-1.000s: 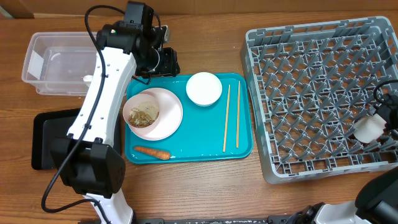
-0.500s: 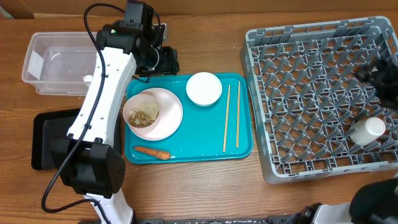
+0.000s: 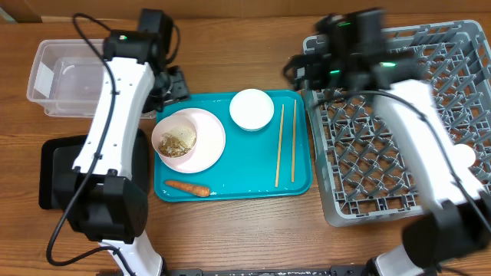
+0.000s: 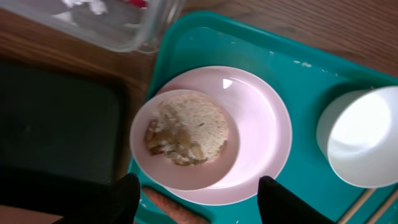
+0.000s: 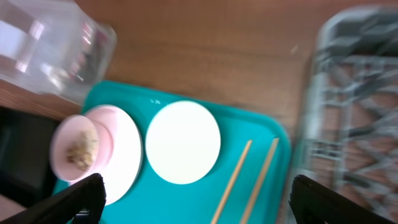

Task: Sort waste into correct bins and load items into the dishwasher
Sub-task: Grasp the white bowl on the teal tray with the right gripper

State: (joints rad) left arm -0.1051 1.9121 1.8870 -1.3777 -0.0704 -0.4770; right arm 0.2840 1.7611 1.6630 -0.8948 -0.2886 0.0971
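Note:
The white bowl is next for my right gripper, which should go there and close on the bowl's rim (image 3: pixel 272 104) (image 5: pixel 219 135) on the side nearest the chopsticks.
A pink bowl on the pale pink plate (image 3: pixel 207 142) holds beige food scraps (image 3: pixel 178 142) on the teal tray, with the white bowl (image 3: pixel 252 109), two chopsticks (image 3: pixel 280 146) and the orange carrot (image 3: pixel 188 187). The white cup (image 3: pixel 462 157) lies in the grey dish rack (image 3: pixel 399 115). My left gripper (image 3: pixel 175 86) is open and empty above the plate (image 4: pixel 261 137), scraps (image 4: pixel 186 127) and carrot (image 4: pixel 177 206). My right gripper (image 3: pixel 301 70) is open and empty, high over the bowl (image 5: pixel 183 142) and chopsticks (image 5: pixel 233 180). White tissue (image 4: pixel 87 5) and a bit of red wrapper (image 4: pixel 138 2) show in the clear tub (image 4: pixel 124 28).
The clear tub (image 3: pixel 65 77) stands at the back left, the black tray (image 3: pixel 57 172) in front of it, beside the teal tray (image 3: pixel 299 180). The rack fills the right side. The left arm reaches over the black tray.
My right arm has swung from the rack's right side to its back left corner, leaving the cup in the rack. My left gripper has shifted left, toward the tub.

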